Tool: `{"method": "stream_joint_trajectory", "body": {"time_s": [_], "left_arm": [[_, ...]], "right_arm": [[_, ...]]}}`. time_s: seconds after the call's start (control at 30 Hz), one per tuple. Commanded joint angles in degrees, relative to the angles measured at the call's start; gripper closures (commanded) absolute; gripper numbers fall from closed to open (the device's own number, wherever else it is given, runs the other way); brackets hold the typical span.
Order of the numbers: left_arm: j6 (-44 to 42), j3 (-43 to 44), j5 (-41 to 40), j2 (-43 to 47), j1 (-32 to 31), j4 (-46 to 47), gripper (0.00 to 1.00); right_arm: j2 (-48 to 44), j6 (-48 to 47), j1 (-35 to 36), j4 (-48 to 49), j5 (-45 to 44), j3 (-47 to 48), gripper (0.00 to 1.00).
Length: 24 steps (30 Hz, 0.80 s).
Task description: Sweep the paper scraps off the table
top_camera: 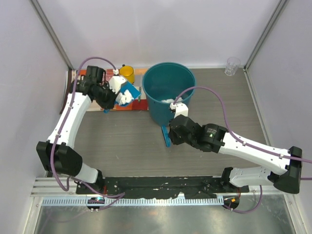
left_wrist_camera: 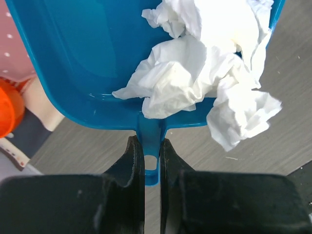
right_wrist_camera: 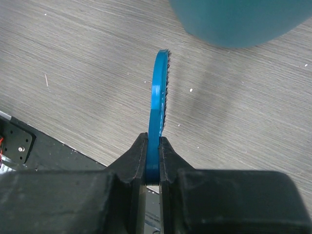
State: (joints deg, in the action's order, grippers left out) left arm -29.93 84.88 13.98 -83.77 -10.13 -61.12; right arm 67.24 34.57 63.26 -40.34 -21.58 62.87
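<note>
My left gripper has the blue dustpan. Next, I need to tip the paper scraps into the bin, and only then set it down with that gripper on the bare table [top_camera: 115, 140] in front of the striped placemat.
A blue dustpan [left_wrist_camera: 83, 58] carries several crumpled white paper scraps [left_wrist_camera: 195, 73], and one wad hangs over its right rim. My left gripper [left_wrist_camera: 151, 146] is shut on the pan's thin handle [left_wrist_camera: 150, 134]. From above, that dustpan [top_camera: 130, 91] with its paper scraps [top_camera: 125, 98] and the left gripper [top_camera: 114, 99] sit left of the teal bucket [top_camera: 157, 113]. More white paper [top_camera: 168, 101] lies inside the bucket. My right gripper [right_wrist_camera: 153, 141] is shut on a blue brush [right_wrist_camera: 157, 92], which stands over the table [right_wrist_camera: 73, 58] just in front of the bucket [right_wrist_camera: 234, 19]. The brush [top_camera: 166, 135] shows beside the right gripper [top_camera: 171, 133].
A striped placemat [top_camera: 140, 105] lies under the dustpan at the back left, with a yellow cup [top_camera: 127, 73] behind it. A clear glass [top_camera: 232, 66] stands at the back right corner. An orange object [left_wrist_camera: 9, 109] shows at the left edge of the left wrist view.
</note>
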Motion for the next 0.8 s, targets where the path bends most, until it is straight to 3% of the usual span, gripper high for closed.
{"method": "stream_joint_trajectory", "body": {"time_s": [0.0, 0.27, 0.4, 0.57, 0.77], "left_arm": [[0.31, 9.75, -0.27, -3.76, 1.52, -4.0, 1.0], [2.42, 22.68, 2.63, -10.53, 2.66, -7.87, 1.0], [6.45, 34.26, 2.9, -14.66, 1.79, -8.92, 1.0], [7.26, 42.47, -8.5, -17.31, -8.04, -7.53, 1.0], [-1.43, 40.19, -34.34, -18.18, -21.24, 1.78, 1.0]], "right_arm": [[-2.2, 0.24, 0.28, 2.37, 0.4, -0.64, 0.99], [-1.15, 0.15, 0.28, 2.37, 1.37, -0.47, 0.99], [-0.71, 0.15, 0.19, 2.63, 1.54, -0.73, 0.99], [0.34, -0.11, 0.28, 2.98, 1.81, -0.47, 0.99], [-0.09, -0.03, 0.19, 3.42, 1.9, -1.08, 0.99]]}}
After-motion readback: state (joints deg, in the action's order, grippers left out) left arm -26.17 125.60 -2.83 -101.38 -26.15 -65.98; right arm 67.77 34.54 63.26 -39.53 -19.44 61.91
